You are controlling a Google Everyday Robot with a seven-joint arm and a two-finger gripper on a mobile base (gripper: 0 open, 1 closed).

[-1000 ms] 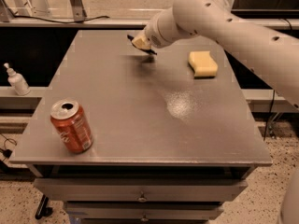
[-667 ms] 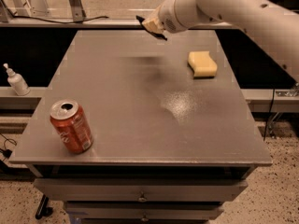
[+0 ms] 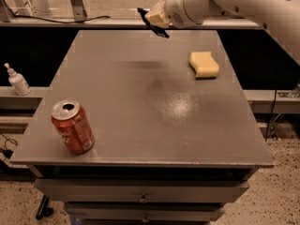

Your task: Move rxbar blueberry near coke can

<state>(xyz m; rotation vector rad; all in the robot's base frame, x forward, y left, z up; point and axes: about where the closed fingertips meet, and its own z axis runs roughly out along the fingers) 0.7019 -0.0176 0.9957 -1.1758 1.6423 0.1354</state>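
The place for the rxbar blueberry is on the grey table (image 3: 113,122) beside the coke can, on its sponge-facing side. Next, my gripper lets go of it there.
The coke can (image 3: 72,127), red-orange with a silver opened top, stands upright at the table's near left corner. My gripper (image 3: 153,22) hangs above the far edge of the table, near its middle. It is shut on a thin dark flat thing that juts out from it, the rxbar blueberry (image 3: 161,32), seen edge-on and held clear of the tabletop. The bar is far from the can, across the table's depth.
A yellow sponge (image 3: 204,63) lies on the grey table (image 3: 154,107) at the far right. A small white pump bottle (image 3: 18,80) stands on a lower ledge to the left, off the table. My white arm (image 3: 243,3) crosses the upper right.
My gripper was down at the far part of the tabletop; it has risen with the dark bar and moved right and back, above the far edge. Can and sponge have not moved.
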